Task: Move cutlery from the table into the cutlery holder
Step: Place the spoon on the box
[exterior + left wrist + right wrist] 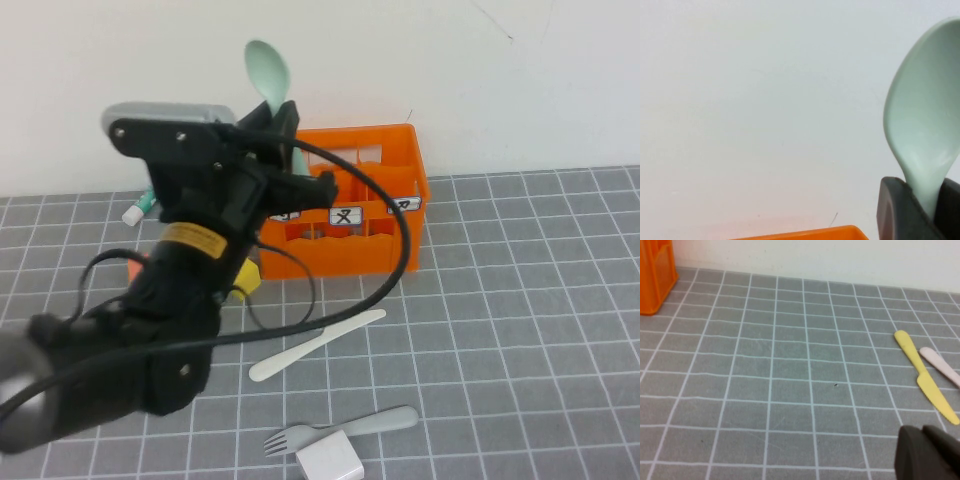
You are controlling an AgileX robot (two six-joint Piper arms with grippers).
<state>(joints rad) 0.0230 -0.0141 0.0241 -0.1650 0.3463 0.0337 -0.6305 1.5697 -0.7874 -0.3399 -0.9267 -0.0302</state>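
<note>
Next, I let go of the mint-green spoon with my left gripper in the orange cutlery holder's end compartment [279,178] closest to the yellow object.
My left gripper [284,124] is shut on the pale mint-green spoon [266,68], held upright with its bowl on top, over the left end of the orange cutlery holder [385,160]. In the left wrist view the spoon [922,125] rises from between the dark fingers [892,210], and the holder's rim [810,234] shows below. Whether the handle's end is inside a compartment is hidden. A cream-white knife [318,344] and a grey fork [345,429] lie on the table [520,330] in front of the holder. My right gripper [932,452] is shut and empty, low over the tiles.
A white block [330,462] sits beside the fork's tines. A small white-and-green tube [136,210] and a yellow object [243,280] lie near my left arm. The right wrist view shows a yellow knife [926,383], a pale piece [940,366] beside it, and the holder's corner [655,275].
</note>
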